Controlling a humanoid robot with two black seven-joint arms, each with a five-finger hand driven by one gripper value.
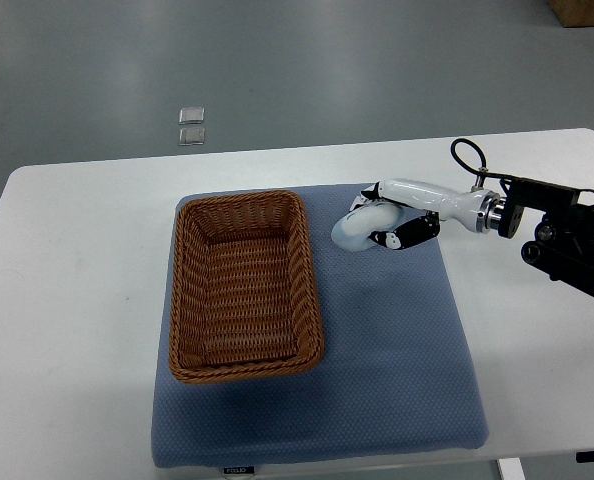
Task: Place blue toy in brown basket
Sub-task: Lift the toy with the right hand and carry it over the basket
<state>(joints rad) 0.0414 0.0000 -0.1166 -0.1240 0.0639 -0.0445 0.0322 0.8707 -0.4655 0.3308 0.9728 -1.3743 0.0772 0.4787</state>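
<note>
Next, my right gripper lets go of the blue toy in the far half of the brown basket (234,267), close to its middle.
A brown woven basket (245,286) sits empty on the left half of a blue-grey mat (397,350). Just right of the basket's far right corner is a pale blue toy (351,230), and my right hand (382,228) is curled over it, white fingers on top and dark fingertips at its right side. The right arm (547,225) reaches in from the right edge. The toy is partly hidden by the hand, and whether it rests on the mat or is lifted off it I cannot tell. The left arm is out of sight.
The mat lies on a white table (67,300). Two small clear squares (191,125) lie on the grey floor beyond the table's far edge. A brown box corner (587,10) shows at the top right.
</note>
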